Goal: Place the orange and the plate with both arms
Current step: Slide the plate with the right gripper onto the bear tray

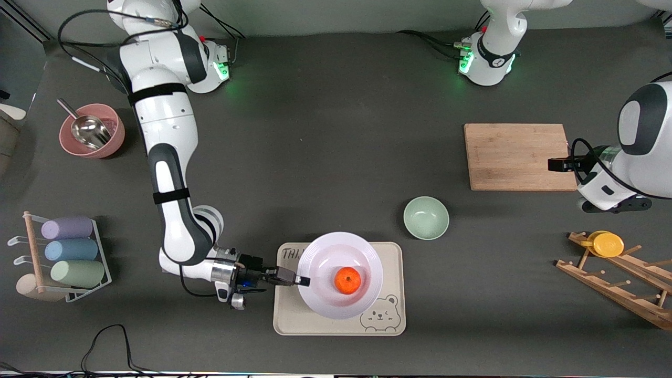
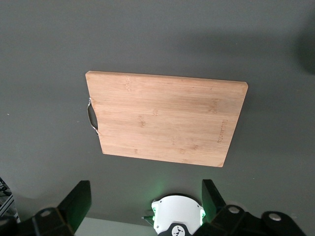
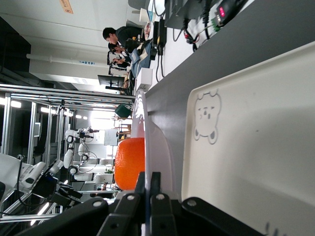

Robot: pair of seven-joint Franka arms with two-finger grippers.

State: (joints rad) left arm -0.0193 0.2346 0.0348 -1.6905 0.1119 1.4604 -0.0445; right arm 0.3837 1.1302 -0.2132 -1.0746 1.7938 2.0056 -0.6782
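Note:
Next, my right gripper takes the white plate to the middle of the cream bear tray (image 1: pixel 336 281) (image 3: pixel 226 151) and sets it down there.
The white plate (image 1: pixel 341 252) is over the cream bear tray (image 1: pixel 391 320), near the front camera. I cannot tell whether it touches the tray. The orange (image 1: pixel 347 280) lies in the plate's middle. My right gripper (image 1: pixel 300 281) is shut on the plate's rim at the right arm's end. In the right wrist view the fingers (image 3: pixel 140 189) pinch the thin rim, and the plate (image 3: pixel 157 142) shows edge-on with the orange (image 3: pixel 130 162) on it beside the tray (image 3: pixel 256 147). My left gripper (image 1: pixel 615 206) waits open and empty at the left arm's end of the table, its fingers (image 2: pixel 78 201) spread wide.
A wooden cutting board (image 1: pixel 517 156) (image 2: pixel 165 120) lies beside the left gripper. A pale-green bowl (image 1: pixel 426 217) stands between board and tray. A wooden rack with a yellow mug (image 1: pixel 608 244), a pink bowl with a scoop (image 1: pixel 92 131) and a cup rack (image 1: pixel 68 252) line the table's ends.

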